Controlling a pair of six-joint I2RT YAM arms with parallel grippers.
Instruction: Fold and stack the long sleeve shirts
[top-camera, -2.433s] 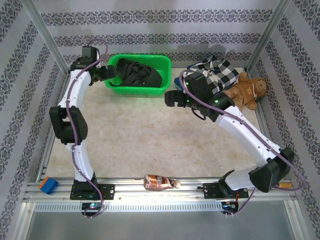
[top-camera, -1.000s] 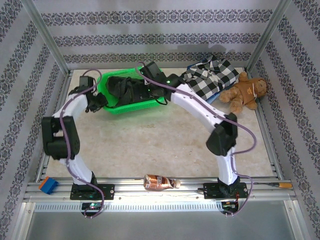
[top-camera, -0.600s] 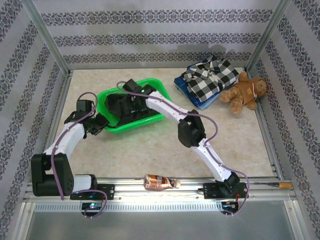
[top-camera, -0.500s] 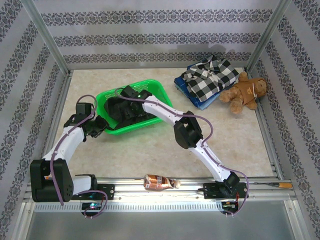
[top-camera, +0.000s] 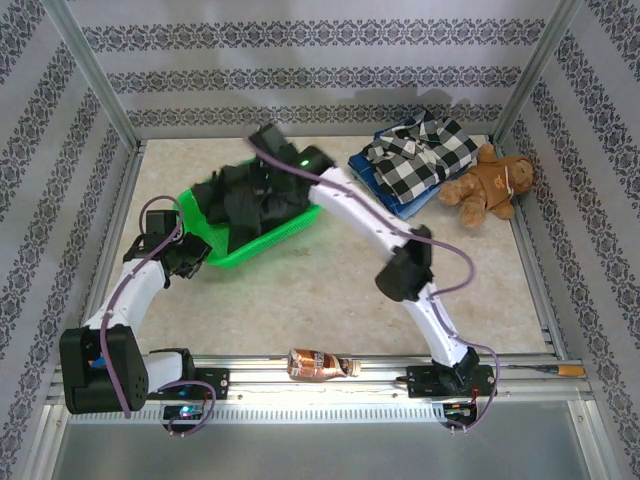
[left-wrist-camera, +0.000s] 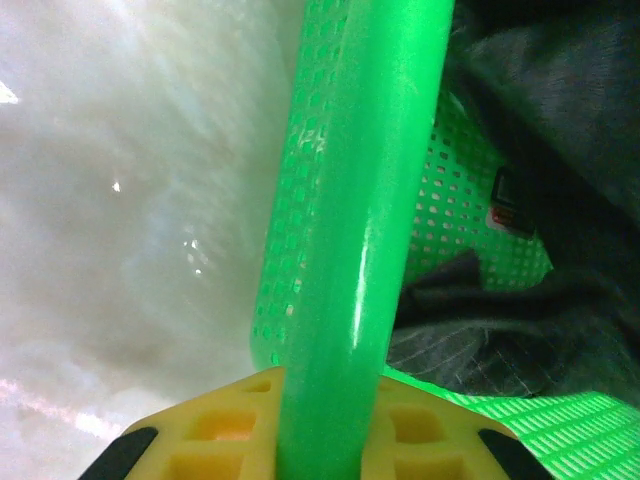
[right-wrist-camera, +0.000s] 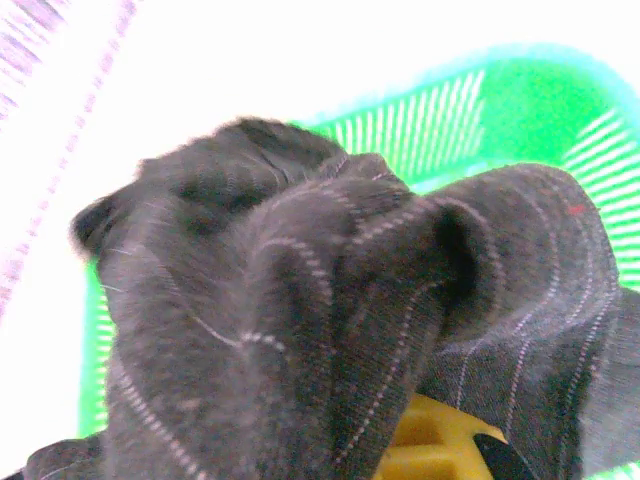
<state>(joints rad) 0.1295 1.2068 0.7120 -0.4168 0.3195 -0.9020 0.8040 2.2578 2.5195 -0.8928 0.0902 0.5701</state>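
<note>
The robot's left gripper should release the green basket on the table's back corner (top-camera: 151, 166) closest to that left gripper, by the wall.
A dark charcoal pinstriped shirt (top-camera: 243, 198) bulges out of the green basket (top-camera: 280, 232) left of centre. My right gripper (top-camera: 262, 168) is shut on a bunch of this shirt and holds it above the basket. In the right wrist view the fabric (right-wrist-camera: 300, 320) drapes over a yellow finger (right-wrist-camera: 440, 445). My left gripper (top-camera: 186, 256) is shut on the basket's near-left rim (left-wrist-camera: 360, 200), which runs between its yellow fingers (left-wrist-camera: 220, 425). A folded black-and-white checked shirt (top-camera: 425, 150) lies on a blue garment (top-camera: 385, 192) at the back right.
A brown teddy bear (top-camera: 492, 180) sits right of the folded pile. On the front rail lie a brown bottle (top-camera: 320, 363) and, at the far left, a blue block (top-camera: 97, 370). Metal frame posts stand at the back corners.
My right arm swung left into the basket, its jaws closed on the dark shirt and raised it. My left gripper pulled the basket nearer and turned it, still gripping the rim.
</note>
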